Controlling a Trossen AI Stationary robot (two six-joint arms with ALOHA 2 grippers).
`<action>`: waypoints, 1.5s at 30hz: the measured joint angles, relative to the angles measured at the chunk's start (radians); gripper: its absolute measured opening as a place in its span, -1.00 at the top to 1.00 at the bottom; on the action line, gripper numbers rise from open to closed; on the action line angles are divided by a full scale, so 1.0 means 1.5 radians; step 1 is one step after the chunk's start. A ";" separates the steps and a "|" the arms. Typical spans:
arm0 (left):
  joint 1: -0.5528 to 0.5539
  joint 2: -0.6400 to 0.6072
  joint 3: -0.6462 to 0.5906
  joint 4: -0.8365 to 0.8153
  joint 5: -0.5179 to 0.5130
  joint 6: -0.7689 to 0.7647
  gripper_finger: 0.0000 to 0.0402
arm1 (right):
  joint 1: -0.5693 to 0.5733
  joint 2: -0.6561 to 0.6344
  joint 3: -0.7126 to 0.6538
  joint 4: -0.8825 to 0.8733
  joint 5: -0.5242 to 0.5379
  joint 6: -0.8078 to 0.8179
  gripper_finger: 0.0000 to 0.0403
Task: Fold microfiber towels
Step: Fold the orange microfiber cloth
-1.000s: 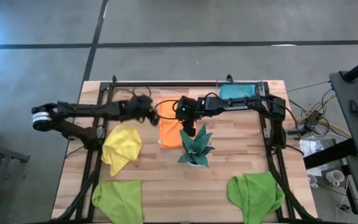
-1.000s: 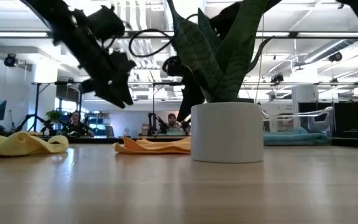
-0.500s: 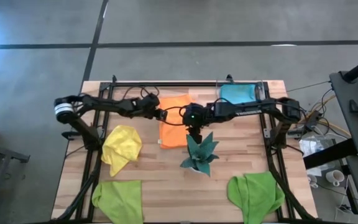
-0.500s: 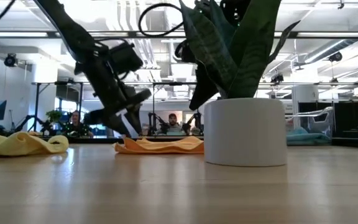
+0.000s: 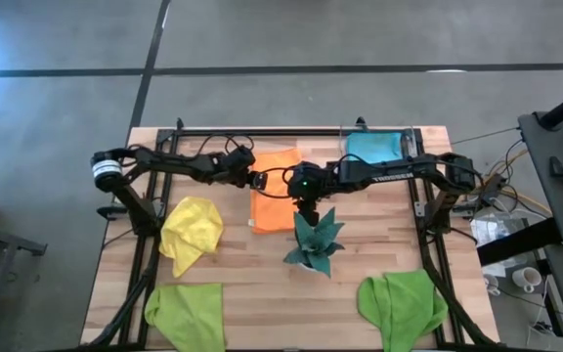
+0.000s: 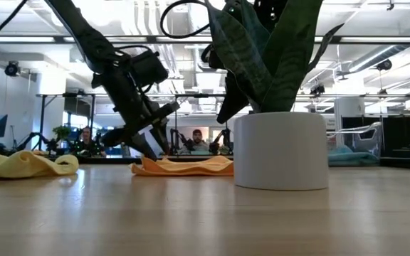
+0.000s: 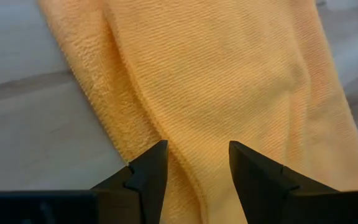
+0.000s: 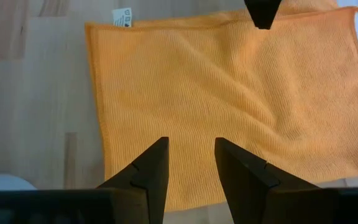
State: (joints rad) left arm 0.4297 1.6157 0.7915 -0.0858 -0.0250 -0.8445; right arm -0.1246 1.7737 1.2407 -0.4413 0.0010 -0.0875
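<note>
The bottom layer of the orange towel sticks out beyond its top layer, so the robot's left gripper will pinch the top layer's edge (image 7: 176,154) and pull it out to match.
The orange towel (image 5: 274,191) lies flat at the table's far middle, with a raised crease (image 7: 166,124) near its left edge. My left gripper (image 7: 197,163) is open and slants down at that edge (image 6: 145,162), one finger on either side of the crease. My right gripper (image 8: 191,158) hangs open above the towel's right part (image 5: 306,203), clear of it. The other towels lie apart: yellow (image 5: 192,233), light blue (image 5: 372,147), and two lime green (image 5: 186,315) (image 5: 404,303). My left gripper's fingertips (image 6: 150,153) reach down to the orange towel's left edge, slanting from the table's left. Whether they touch the cloth cannot be told.
A potted plant with dark spiky leaves (image 5: 313,240) in a white pot (image 6: 280,149) stands just nearer than the orange towel, just in front of my right gripper. A dark frame (image 5: 291,129) runs round the table. Bare wood shows between the plant and the yellow towel.
My left gripper has swung toward the table's right and come down to the orange towel's left edge, rolling as it went. My right gripper has shifted a little toward the right. The potted plant has slid slightly toward the near right.
</note>
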 joint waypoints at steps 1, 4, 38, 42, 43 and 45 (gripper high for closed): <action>0.000 0.000 0.000 -0.005 0.005 -0.009 0.23 | 0.000 0.000 0.000 0.001 0.000 -0.001 0.37; -0.001 0.004 -0.007 -0.012 0.029 -0.045 0.23 | 0.000 0.000 -0.001 0.003 0.000 -0.010 0.37; -0.003 0.002 0.021 -0.031 0.023 -0.091 0.93 | -0.012 0.010 -0.034 0.059 0.000 -0.065 0.37; -0.003 0.001 0.021 -0.045 0.016 -0.081 0.76 | -0.013 0.021 -0.035 0.079 0.000 -0.064 0.37; -0.004 0.001 0.021 -0.046 0.016 -0.080 0.70 | -0.013 0.022 -0.035 0.085 0.000 -0.064 0.37; -0.004 0.001 0.020 -0.041 0.016 -0.080 0.57 | -0.013 0.023 -0.035 0.095 0.000 -0.064 0.37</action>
State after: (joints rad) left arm 0.4230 1.6169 0.8221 -0.1473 -0.0010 -0.9646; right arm -0.1444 1.8088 1.1885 -0.2985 0.0009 -0.1833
